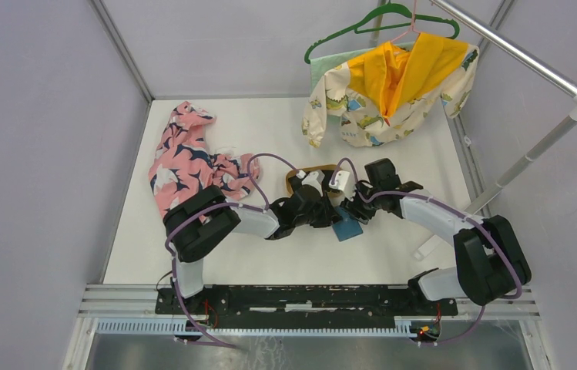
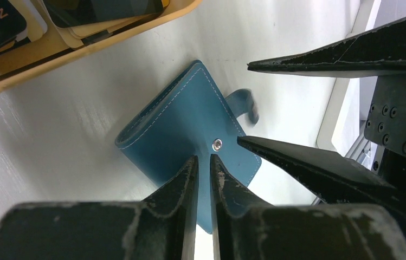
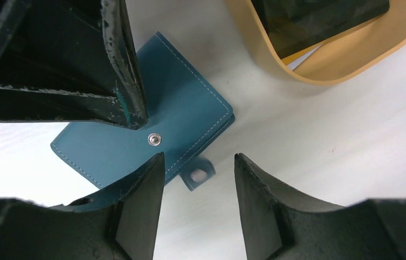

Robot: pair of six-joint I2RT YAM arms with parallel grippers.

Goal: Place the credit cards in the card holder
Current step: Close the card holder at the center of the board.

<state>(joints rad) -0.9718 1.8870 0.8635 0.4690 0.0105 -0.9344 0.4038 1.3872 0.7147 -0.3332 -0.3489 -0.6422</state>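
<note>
The card holder's tab [image 3: 198, 173] lies between the open fingers of the robot's right gripper, so the right gripper will close on just the tab next.
The teal card holder [image 2: 179, 130] lies folded shut on the white table, snap stud up and its side tab [image 2: 244, 103] sticking out; it also shows in the top view [image 1: 347, 230] and in the right wrist view [image 3: 189, 108]. My left gripper [image 2: 203, 158] is shut with nothing between its fingers, tips over the holder just by the stud. My right gripper [image 3: 199, 157] is open, its fingers either side of the tab [image 3: 198, 176], one fingertip over the holder's edge. Dark credit cards [image 2: 103, 11] lie in the tan wooden tray [image 2: 81, 51], and show in the right wrist view [image 3: 320, 21].
The tan tray [image 1: 300, 171] sits just behind both grippers. A pink floral cloth [image 1: 185, 154] lies at the left of the table. A yellow and patterned garment [image 1: 389, 85] hangs from a pink hanger at back right, under a metal rail [image 1: 516, 58].
</note>
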